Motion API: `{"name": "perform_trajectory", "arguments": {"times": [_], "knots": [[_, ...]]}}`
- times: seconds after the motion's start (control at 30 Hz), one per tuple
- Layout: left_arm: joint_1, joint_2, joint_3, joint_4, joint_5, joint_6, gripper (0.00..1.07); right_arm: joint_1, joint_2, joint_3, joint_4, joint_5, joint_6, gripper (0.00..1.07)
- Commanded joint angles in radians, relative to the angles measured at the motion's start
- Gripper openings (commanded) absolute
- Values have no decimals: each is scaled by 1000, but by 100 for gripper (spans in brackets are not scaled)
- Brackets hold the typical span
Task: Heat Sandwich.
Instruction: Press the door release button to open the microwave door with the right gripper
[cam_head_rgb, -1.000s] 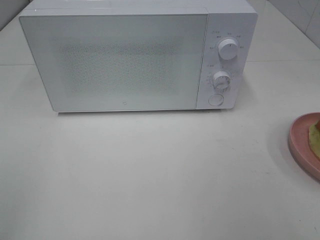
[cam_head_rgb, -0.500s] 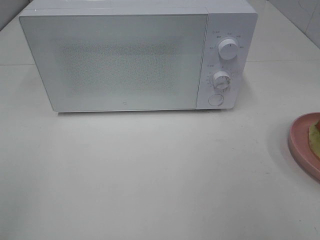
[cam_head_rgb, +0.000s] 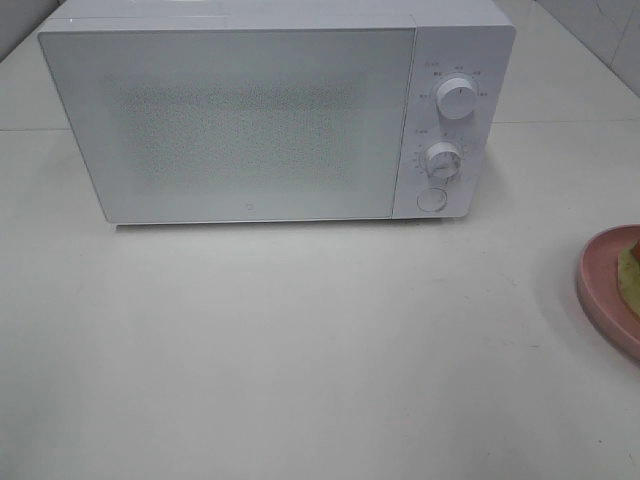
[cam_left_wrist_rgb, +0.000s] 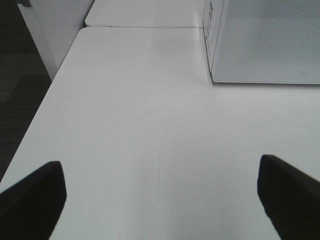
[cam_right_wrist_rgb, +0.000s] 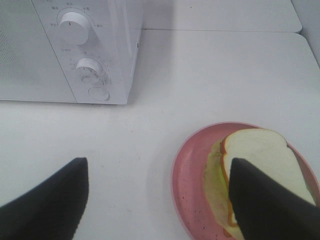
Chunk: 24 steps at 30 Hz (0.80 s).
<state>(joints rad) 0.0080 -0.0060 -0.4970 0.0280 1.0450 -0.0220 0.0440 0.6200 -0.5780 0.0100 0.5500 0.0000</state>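
The round button (cam_head_rgb: 432, 200) (cam_right_wrist_rgb: 99, 93) of the microwave, below the knobs, should be next for my right gripper to go to and press, because the microwave's door is shut.
The sandwich (cam_right_wrist_rgb: 255, 155), white bread with a yellowish-green filling, lies on a round pink plate (cam_right_wrist_rgb: 192, 185). In the exterior high view only a sliver of the sandwich (cam_head_rgb: 630, 268) and the plate's rim (cam_head_rgb: 600, 290) show at the right edge. A white microwave (cam_head_rgb: 270, 110) stands at the back with its door shut. My right gripper (cam_right_wrist_rgb: 160, 200) hovers open above the table, one finger over the sandwich's near side. My left gripper (cam_left_wrist_rgb: 160, 200) is open over bare table, left of the microwave (cam_left_wrist_rgb: 265, 40). Neither arm shows in the exterior high view.
The microwave has two knobs (cam_head_rgb: 456, 100) and a round button (cam_head_rgb: 431, 199) on its right panel. The white table (cam_head_rgb: 300, 340) stretches out in front of it. In the left wrist view the table's edge (cam_left_wrist_rgb: 35, 125) drops off to a dark floor.
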Motion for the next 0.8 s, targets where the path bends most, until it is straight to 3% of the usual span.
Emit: {"name": "perform_trajectory", "arguments": {"times": [0.03, 0.8], "knots": [[3, -25, 3, 2, -9, -4, 98, 4, 42, -5, 1, -66, 6, 76], [3, -25, 3, 2, -9, -4, 98, 4, 389, -5, 4, -450, 6, 76]]}}
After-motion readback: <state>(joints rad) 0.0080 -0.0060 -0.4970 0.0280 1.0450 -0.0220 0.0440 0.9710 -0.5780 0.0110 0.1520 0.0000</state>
